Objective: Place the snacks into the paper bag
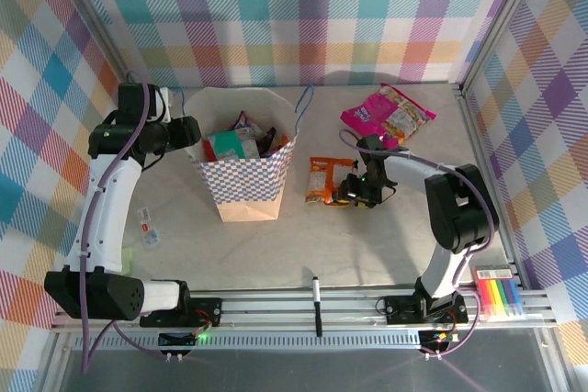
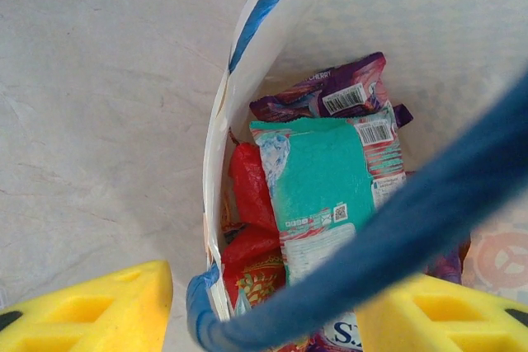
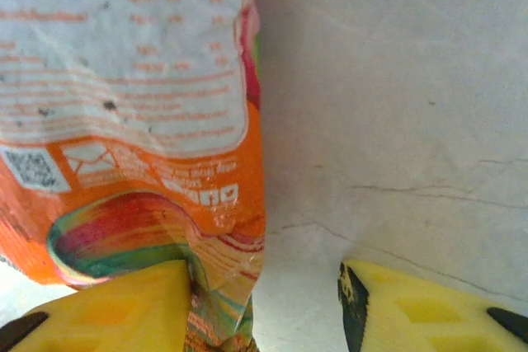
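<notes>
My right gripper's fingers are down at the orange packet's crumpled corner. I will move them along and pinch the packet's side [image 3: 244, 92] by the white label.
The paper bag [image 1: 243, 181] stands upright at mid-left, its mouth open. Inside lie teal [image 2: 322, 179], purple [image 2: 330, 96] and red [image 2: 252, 195] snack packets. My left gripper [image 1: 188, 130] sits at the bag's left rim. In the left wrist view, the left gripper [image 2: 264, 319] is open, its yellow fingers straddling the bag's wall [image 2: 216, 162] and blue cord handle [image 2: 429, 220]. An orange packet [image 1: 323, 179] lies flat right of the bag. My right gripper [image 1: 352, 188] is at its right edge. In the right wrist view, the right gripper [image 3: 264, 311] is open, its left finger touching the packet [image 3: 148, 121]. A pink packet lies at the back right.
A black marker pen [image 1: 317, 305] lies on the front rail. A small clear wrapper [image 1: 149, 227] rests near the left arm. A pack of coloured markers [image 1: 501, 298] sits at the front right. Checked walls close in the table on three sides.
</notes>
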